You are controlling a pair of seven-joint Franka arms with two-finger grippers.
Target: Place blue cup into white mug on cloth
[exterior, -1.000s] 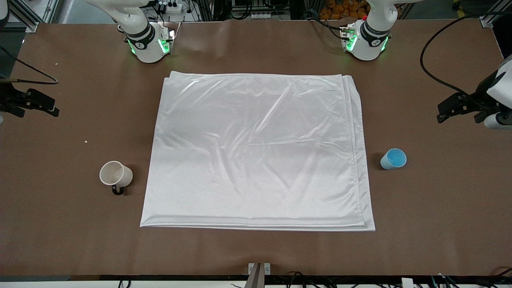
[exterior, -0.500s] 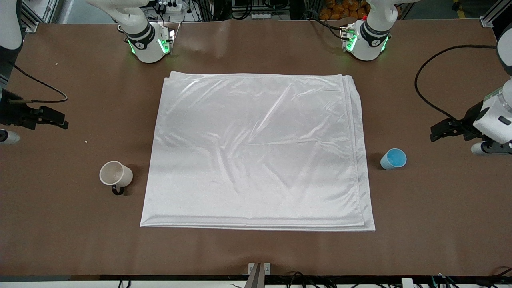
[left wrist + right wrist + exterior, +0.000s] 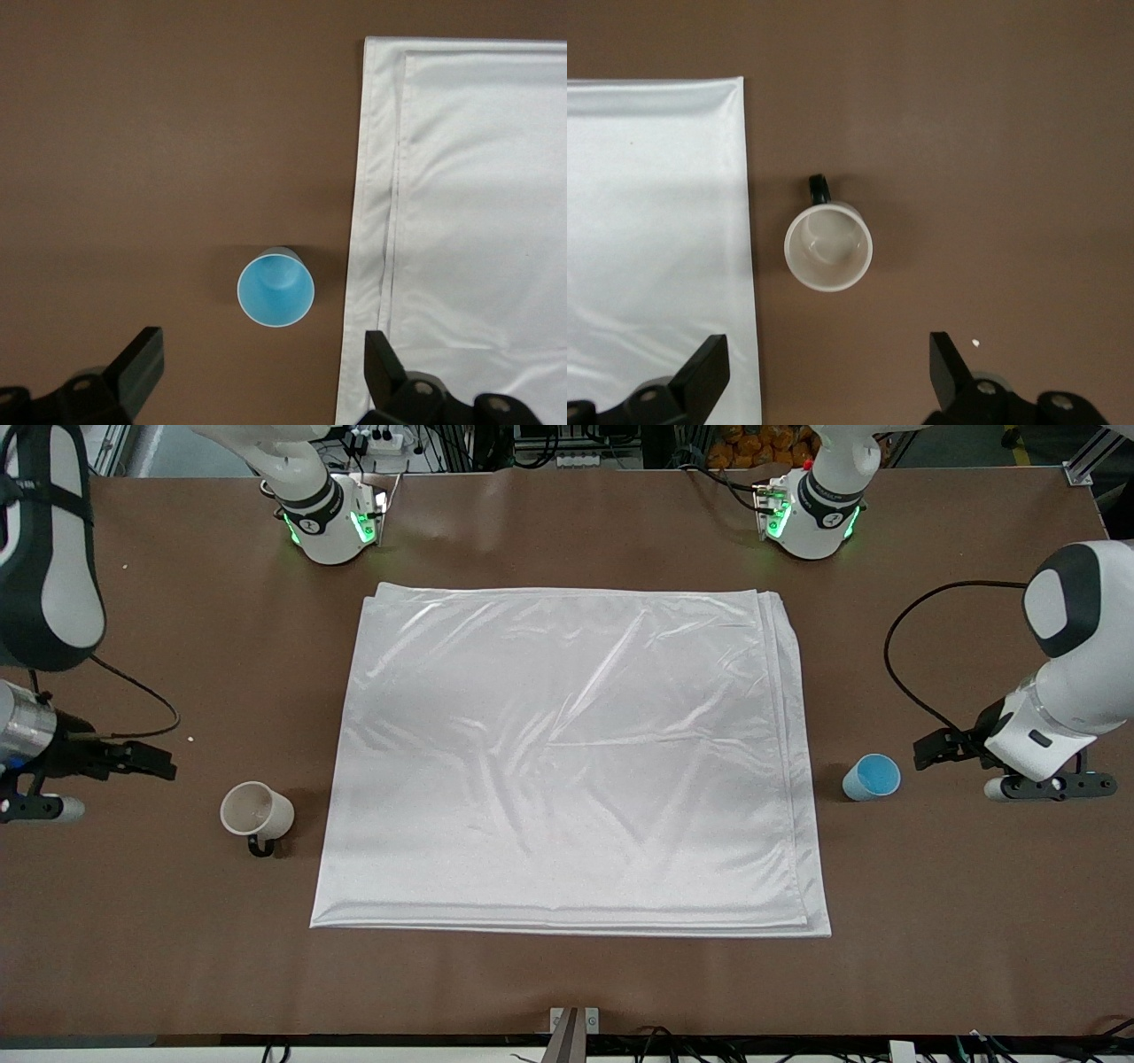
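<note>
Next, my left gripper grabs the blue cup, closing on the cup's rim (image 3: 899, 774) (image 3: 238, 294) at the side farthest from the white cloth.
The light-blue cup (image 3: 872, 777) stands upright on the bare brown table beside the cloth's edge, toward the left arm's end. It also shows in the left wrist view as the blue cup (image 3: 275, 288). The cream white mug (image 3: 256, 811) with its black handle stands on the table by the cloth's edge toward the right arm's end, and appears again as the mug (image 3: 828, 248). The shiny white cloth (image 3: 567, 762) lies flat between them. My left gripper (image 3: 937, 750) hovers open and empty by the cup. My right gripper (image 3: 152, 762) hovers open and empty by the mug.
Both arm bases (image 3: 328, 522) (image 3: 811, 514) stand at the table's edge farthest from the camera. A small white crumb (image 3: 190, 738) lies on the table near the mug. A metal bracket (image 3: 574, 1020) sits at the nearest table edge.
Both arms have swung in from the table's ends: the left gripper has come close to the blue cup, the right gripper close to the mug. Cup, mug and cloth stayed put.
</note>
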